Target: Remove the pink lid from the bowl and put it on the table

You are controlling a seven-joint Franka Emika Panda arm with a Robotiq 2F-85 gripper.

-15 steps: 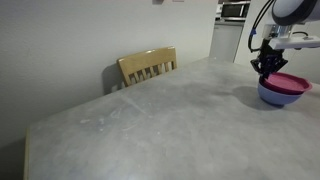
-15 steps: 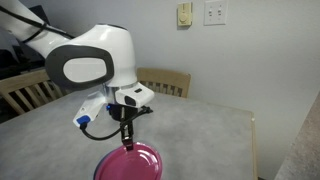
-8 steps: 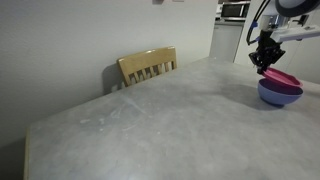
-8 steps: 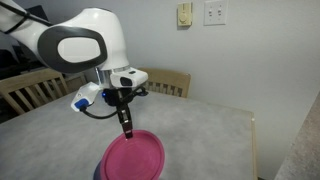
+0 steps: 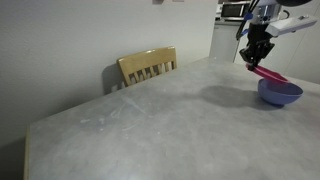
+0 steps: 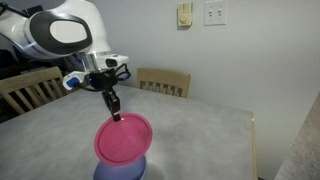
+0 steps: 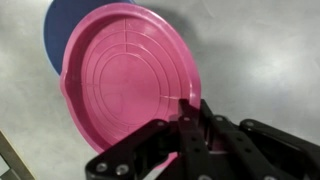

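I will release the pink lid on the grey table [image 5: 212, 100] between the blue-purple bowl and the wooden slat-back chair.
My gripper [image 7: 185, 112] is shut on the rim of the pink lid [image 7: 125, 75] and holds it tilted in the air above the bowl [image 7: 62, 20]. In both exterior views the lid [image 6: 124, 138] hangs from the gripper [image 6: 114, 113], clear of the blue-purple bowl [image 6: 118, 171] below it. In an exterior view the lid [image 5: 267, 73] slants above the bowl [image 5: 280, 94], with the gripper [image 5: 253, 62] at its upper edge. The bowl stands on the grey table [image 5: 150, 120]. In the wrist view the lid hides most of the bowl.
A wooden slat-back chair [image 5: 148, 66] stands at the table's far side and also shows in an exterior view [image 6: 164, 81]. Another chair [image 6: 25, 90] stands by the arm. A wall with a switch plate [image 6: 215, 12] is behind.
The gripper has risen with the pink lid. The lid has come off the bowl and now hangs tilted above it. The bowl has stayed in place.
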